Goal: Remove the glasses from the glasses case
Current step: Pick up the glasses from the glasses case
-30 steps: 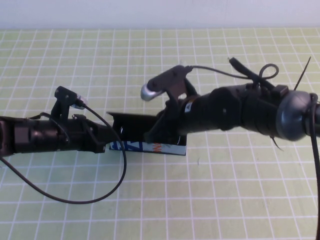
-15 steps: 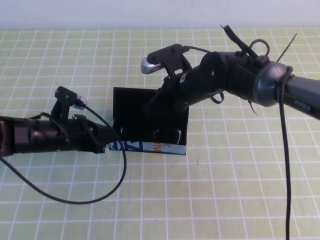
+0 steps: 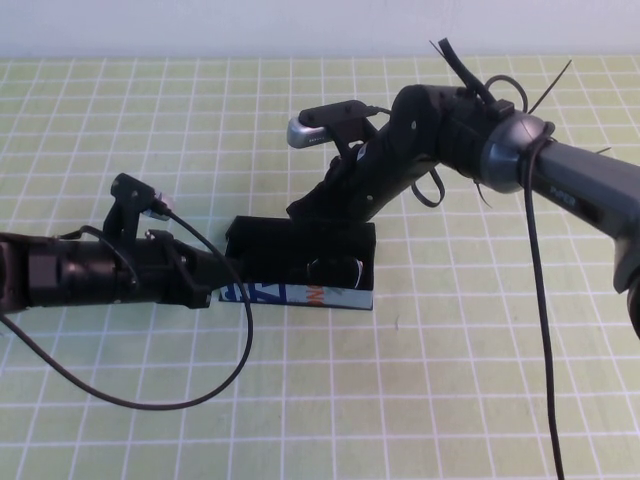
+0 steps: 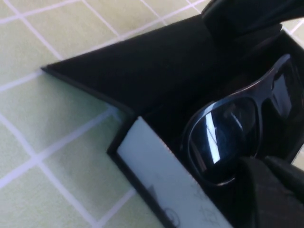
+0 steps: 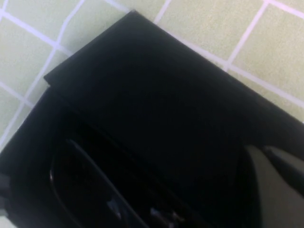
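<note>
The black lid, now open and leaning back, folded back over the mat (image 3: 308,216) along the glasses case's far edge, will leave my right gripper.
The glasses case (image 3: 300,295) lies mid-table, its black lid (image 3: 300,238) open and leaning back. The dark glasses (image 3: 335,270) lie inside, toward the right end. They show clearly in the left wrist view (image 4: 228,137) and dimly in the right wrist view (image 5: 95,190). My left gripper (image 3: 222,283) is shut on the case's front left corner, next to the light blue side (image 4: 156,175). My right gripper (image 3: 305,208) is at the lid's far edge, its fingers (image 5: 259,190) close together against the black lid (image 5: 166,95).
The green gridded mat (image 3: 420,400) covers the table. A black cable (image 3: 235,360) loops from the left arm over the mat in front of the case. The right arm (image 3: 560,190) reaches in from the right, above the mat.
My right gripper has moved from the case's front down and back behind it, swinging the lid open and uncovering the glasses. The left gripper has stayed at the case's left end.
</note>
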`<state>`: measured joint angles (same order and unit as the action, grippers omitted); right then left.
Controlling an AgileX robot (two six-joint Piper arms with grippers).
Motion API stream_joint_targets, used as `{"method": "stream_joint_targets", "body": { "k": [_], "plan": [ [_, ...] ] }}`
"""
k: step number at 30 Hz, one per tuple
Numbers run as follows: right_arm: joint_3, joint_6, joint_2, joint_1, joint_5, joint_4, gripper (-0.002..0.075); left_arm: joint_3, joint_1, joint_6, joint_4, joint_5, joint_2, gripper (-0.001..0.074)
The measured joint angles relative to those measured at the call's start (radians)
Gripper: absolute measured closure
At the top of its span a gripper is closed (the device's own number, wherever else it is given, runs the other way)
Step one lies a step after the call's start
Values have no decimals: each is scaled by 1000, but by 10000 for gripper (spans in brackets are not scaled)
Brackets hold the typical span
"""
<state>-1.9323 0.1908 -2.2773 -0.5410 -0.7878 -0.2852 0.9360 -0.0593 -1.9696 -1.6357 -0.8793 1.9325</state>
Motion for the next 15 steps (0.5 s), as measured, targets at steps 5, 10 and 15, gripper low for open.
{"method": "stream_joint_targets", "body": {
  "k": [5,10,15],
  "plan": [
    [-44,0,-4,0,-88,6,742,8,0,1,-5,-56,2,739],
    [-119,40,-7,0,-214,13,742,52,0,43,-7,-86,-15,739],
    [-186,149,-7,0,-327,2,742,76,0,127,-13,-43,-17,739]
  ]
}}
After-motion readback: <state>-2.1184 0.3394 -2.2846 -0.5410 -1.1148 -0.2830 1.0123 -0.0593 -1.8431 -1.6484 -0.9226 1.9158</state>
